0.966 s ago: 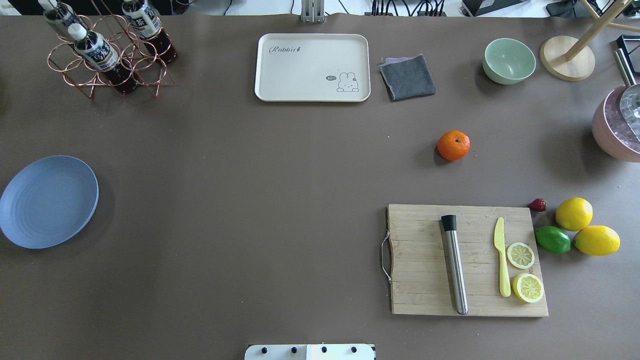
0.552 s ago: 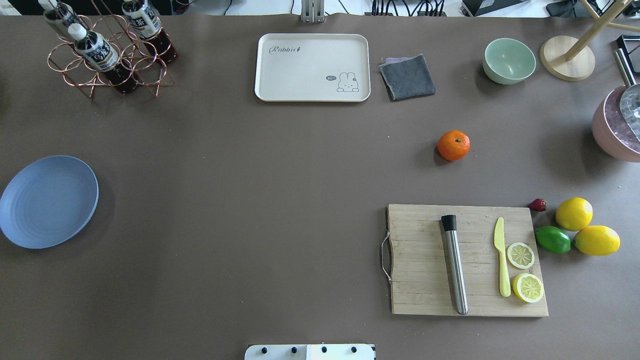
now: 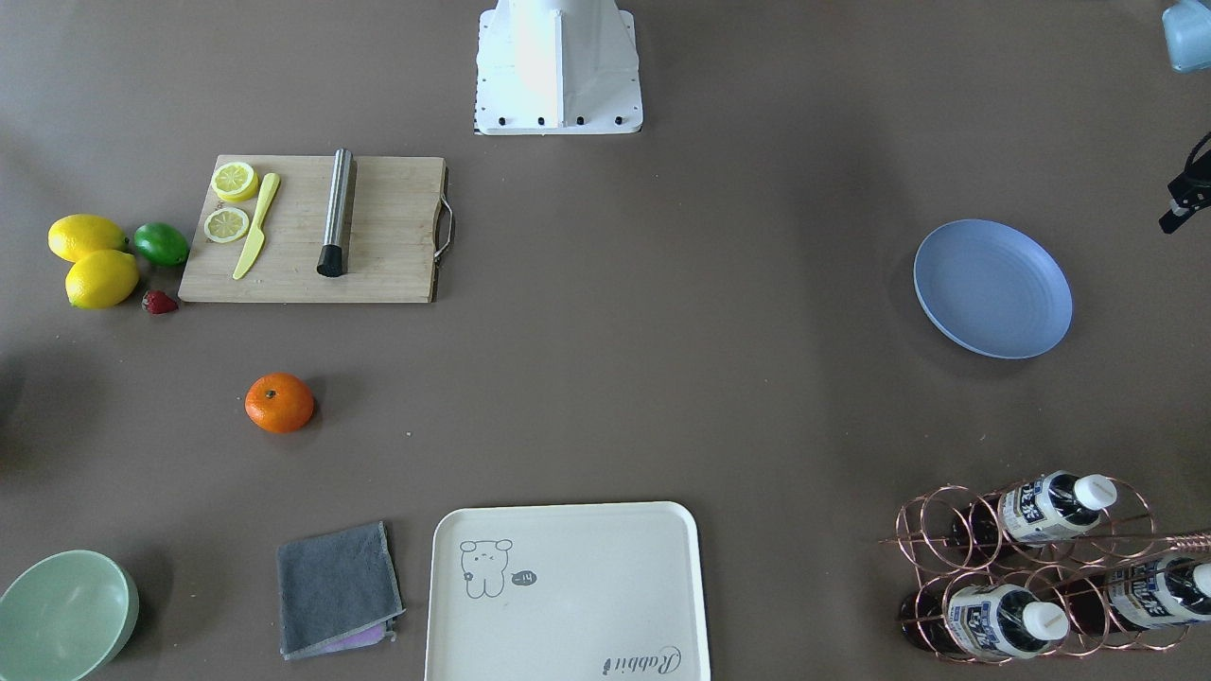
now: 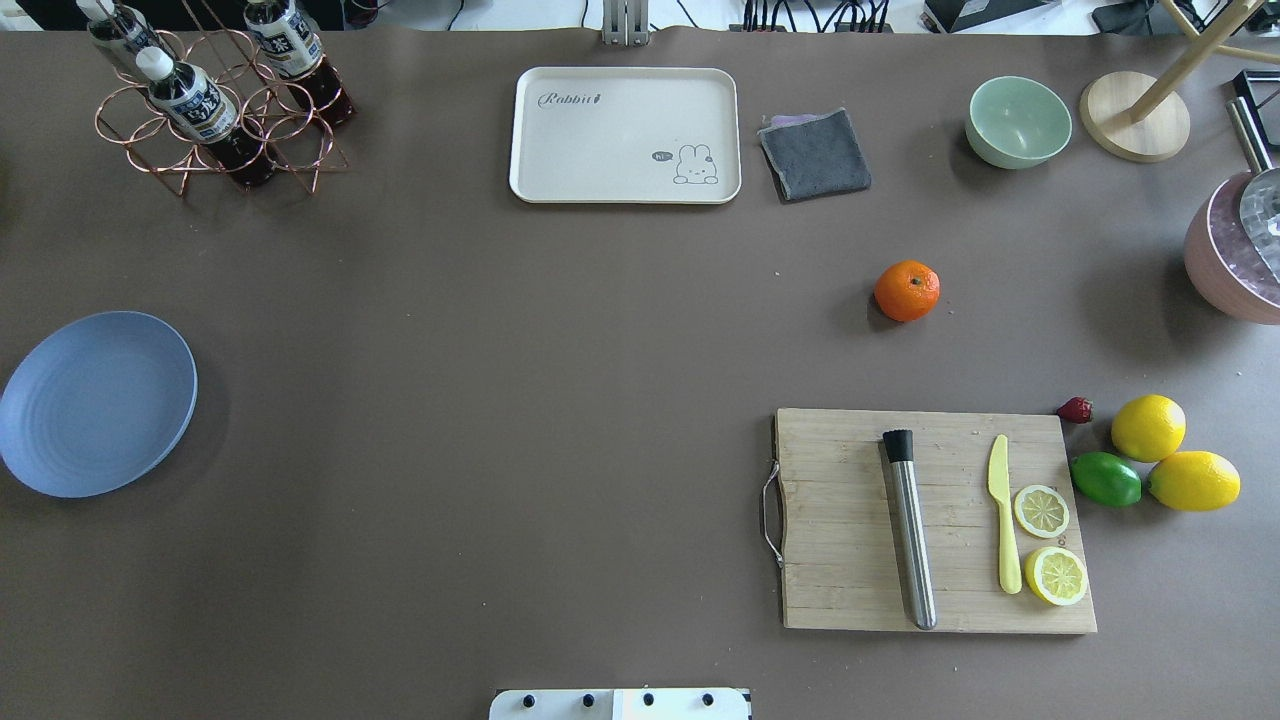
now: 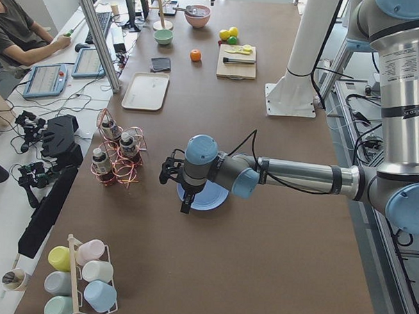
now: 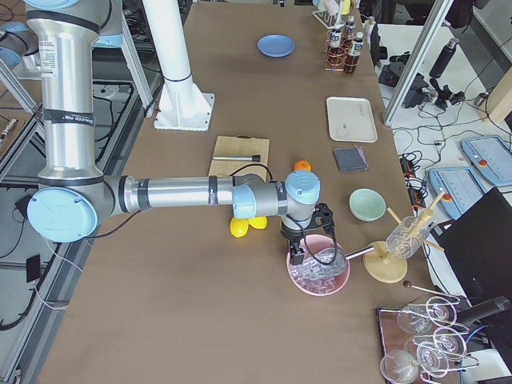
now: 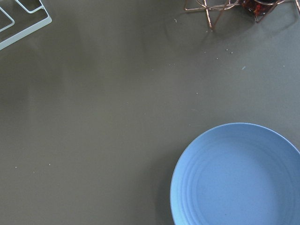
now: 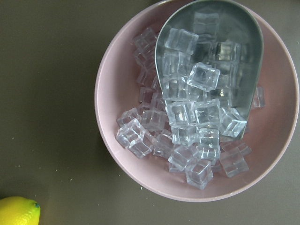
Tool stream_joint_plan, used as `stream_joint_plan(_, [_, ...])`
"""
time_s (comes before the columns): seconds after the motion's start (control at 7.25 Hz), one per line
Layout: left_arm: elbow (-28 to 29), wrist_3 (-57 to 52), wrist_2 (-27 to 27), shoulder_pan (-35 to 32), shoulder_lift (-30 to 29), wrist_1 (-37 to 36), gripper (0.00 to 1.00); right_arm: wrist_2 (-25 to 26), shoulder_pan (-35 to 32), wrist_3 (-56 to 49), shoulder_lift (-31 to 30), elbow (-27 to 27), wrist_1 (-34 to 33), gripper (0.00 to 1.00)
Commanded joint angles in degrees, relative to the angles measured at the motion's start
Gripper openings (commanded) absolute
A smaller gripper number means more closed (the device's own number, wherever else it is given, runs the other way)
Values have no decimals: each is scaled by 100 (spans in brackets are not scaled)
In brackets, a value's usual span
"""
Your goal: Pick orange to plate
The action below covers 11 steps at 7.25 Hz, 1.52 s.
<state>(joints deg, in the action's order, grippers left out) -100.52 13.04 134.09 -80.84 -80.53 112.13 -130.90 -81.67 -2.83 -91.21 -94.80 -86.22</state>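
Note:
I move my left gripper to the periwinkle plate next and close it on the plate's rim (image 3: 1069, 308) (image 7: 171, 199), on the side farthest from the orange.
The orange (image 4: 907, 290) lies alone on the brown table right of centre, beyond the cutting board; it also shows as orange (image 3: 279, 403). The periwinkle plate (image 4: 95, 403) rests empty at the far left edge, and the left wrist view shows the plate (image 7: 239, 178) at its lower right. My left gripper (image 5: 184, 201) hangs above the plate's side, far from the orange. My right gripper (image 6: 298, 254) hovers over a pink bowl of ice. Neither gripper's fingers show clearly, so I cannot tell whether they are open or shut.
A wooden cutting board (image 4: 840, 520) carries a steel muddler, a yellow knife and lemon slices. Two lemons (image 4: 1148, 427) and a lime (image 4: 1105, 479) lie to its right. The pink ice bowl (image 8: 105, 93), green bowl (image 4: 1018, 121), cloth (image 4: 815, 153), tray (image 4: 625, 135) and bottle rack (image 4: 215, 110) line the edges.

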Motion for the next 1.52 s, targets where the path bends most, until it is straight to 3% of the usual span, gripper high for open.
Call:
stream_joint_plan(0.0, [733,-38,3,198,-549,55,98,-6,177,-7,15,-13,0,100])
stream_joint_plan(0.41, [2050,1267,-216,1155,-972,1939,98,-15,239,-7,15,-48,0,100])
stream_joint_plan(0.69, [2273,1701,-646,1604,-947,2496,97,-6,318,-7,24,-48,9,100])
stream_joint_plan(1.1, [2274,1729,-577,1632,-683,2999,67,-6,327,2,68,-48,0,100])
stream_joint_plan(1.38, [2256,1729,-375,1632,-561,3174,62,-15,327,2,68,-48,0,100])
